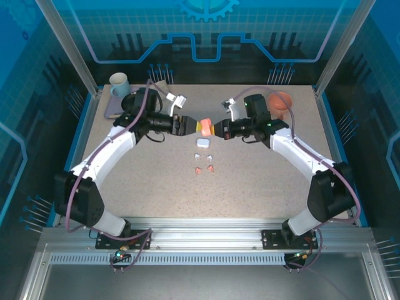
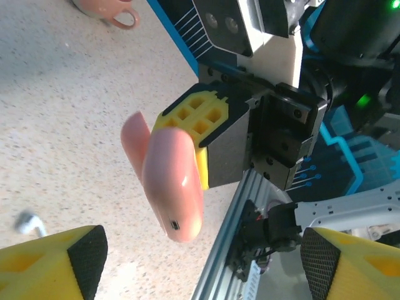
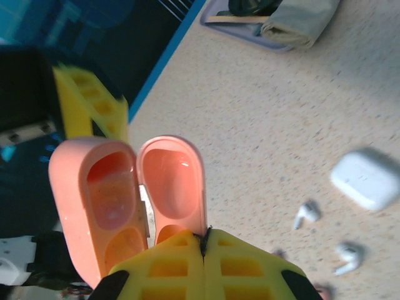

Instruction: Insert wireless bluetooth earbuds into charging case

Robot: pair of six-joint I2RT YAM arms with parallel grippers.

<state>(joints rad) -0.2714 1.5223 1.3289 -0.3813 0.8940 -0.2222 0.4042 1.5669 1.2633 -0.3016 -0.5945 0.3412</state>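
The open charging case is pinched by its lid in my right gripper, so my left gripper should take the body (image 3: 70,197) by its bottom to keep the wells clear for earbuds.
A coral-pink charging case (image 1: 204,127) hangs above the table between the two arms, its lid swung open (image 3: 169,181). My right gripper (image 3: 204,250) is shut on the edge of one half of it, yellow fingers pressed together. My left gripper (image 2: 203,256) faces the case (image 2: 172,181) from the other side, open, its fingers (image 2: 75,256) wide apart and off the case. On the table below lie a closed white case (image 1: 202,143), two white earbuds (image 3: 306,214) (image 3: 348,257) and two coral-pink earbuds (image 1: 198,170) (image 1: 210,169).
A pale blue mug (image 1: 119,82) stands on a grey tray (image 1: 115,106) at the back left. A pink mug (image 1: 281,103) sits at the back right. Blue rails edge the table on both sides.
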